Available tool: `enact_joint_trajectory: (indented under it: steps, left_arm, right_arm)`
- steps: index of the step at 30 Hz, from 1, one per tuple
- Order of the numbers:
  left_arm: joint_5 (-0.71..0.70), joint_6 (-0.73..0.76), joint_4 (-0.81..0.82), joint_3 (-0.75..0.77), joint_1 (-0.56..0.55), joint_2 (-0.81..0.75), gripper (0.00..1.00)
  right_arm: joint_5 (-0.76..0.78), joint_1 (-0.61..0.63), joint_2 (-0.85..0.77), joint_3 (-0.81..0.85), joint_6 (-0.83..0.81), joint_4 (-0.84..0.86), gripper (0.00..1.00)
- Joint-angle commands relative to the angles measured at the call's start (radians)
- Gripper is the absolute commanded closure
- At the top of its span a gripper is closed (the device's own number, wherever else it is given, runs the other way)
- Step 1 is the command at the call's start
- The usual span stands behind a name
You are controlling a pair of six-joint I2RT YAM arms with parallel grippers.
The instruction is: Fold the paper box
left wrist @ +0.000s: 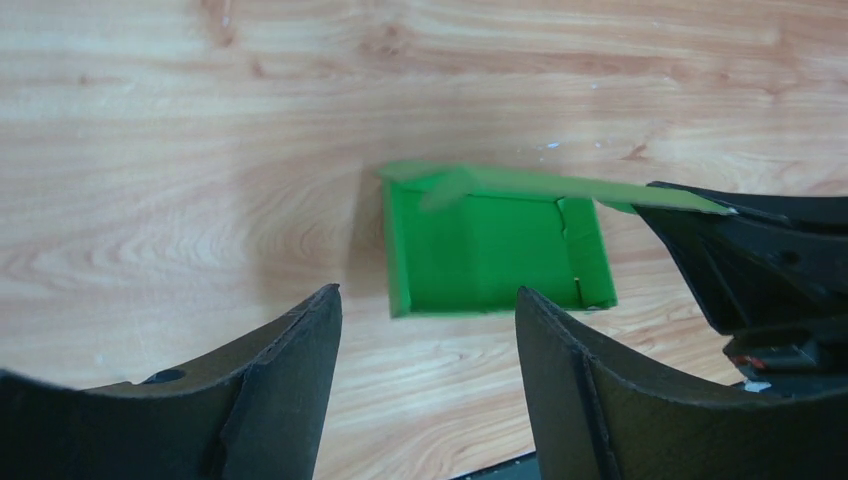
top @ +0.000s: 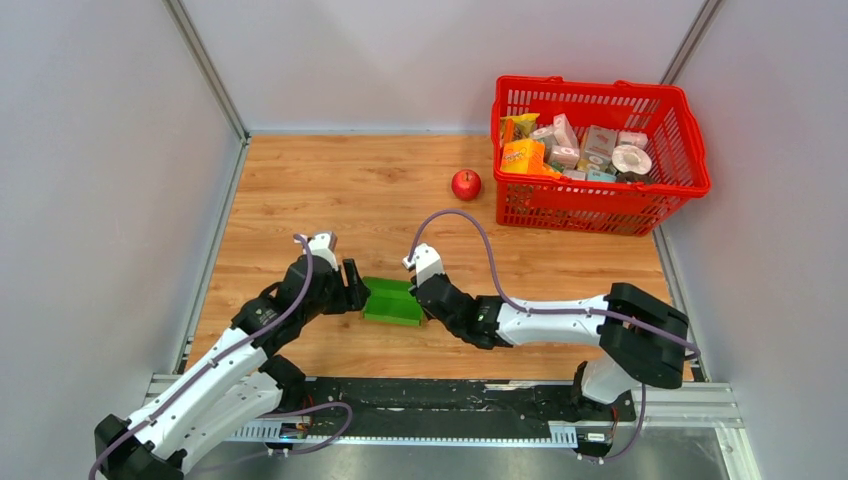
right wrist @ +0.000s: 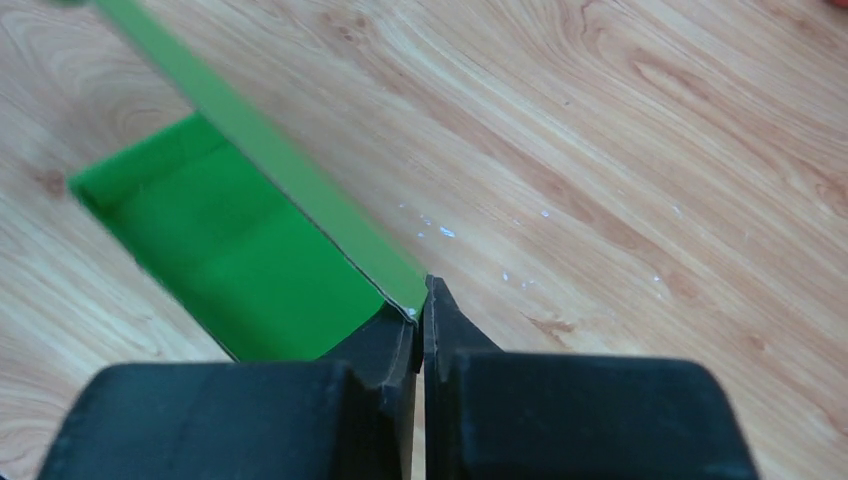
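I have the lid flap's corner in my right gripper while the tab at the lid flap's other end hangs loose, so I will pinch that end [left wrist: 412,172] with my left gripper before closing.
The bright green paper box [top: 392,301] lies on the wooden table between my two grippers, partly folded into an open tray with low walls. My left gripper [top: 358,289] is open at the box's left end. In the left wrist view the box [left wrist: 490,262] lies just beyond the open left gripper [left wrist: 428,300], apart from it. My right gripper [top: 425,306] is shut on the edge of the box's long lid flap [right wrist: 270,165] and holds it raised above the tray [right wrist: 235,250]. In the right wrist view, the right gripper [right wrist: 421,305] pinches the flap's corner.
A red apple [top: 466,184] sits behind the box. A red basket [top: 601,205] with several small printed packages stands at the back right. Grey walls close in the table on three sides. A metal rail [top: 450,400] runs along the near edge.
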Motion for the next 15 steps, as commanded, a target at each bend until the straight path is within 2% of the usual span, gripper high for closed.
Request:
enact_joint_trajectory:
  steps: [1, 4, 12, 15]
  left_arm:
    - [0.050, 0.197, 0.148, 0.005, 0.003, -0.014, 0.27]
    - [0.065, 0.226, 0.172, 0.003, 0.004, -0.005, 0.25]
    - [0.143, 0.315, 0.195, 0.063, 0.003, 0.099, 0.25]
    - [0.157, 0.343, 0.203, 0.094, 0.003, 0.147, 0.29]
  right_arm:
    - [-0.021, -0.030, 0.010, 0.043, -0.073, -0.092, 0.98]
    - [-0.059, -0.074, 0.004, 0.075, -0.113, -0.152, 1.00]
    - [-0.234, -0.221, -0.061, 0.075, -0.300, -0.145, 0.98]
    - [-0.315, -0.264, -0.116, 0.041, -0.324, -0.111, 0.97]
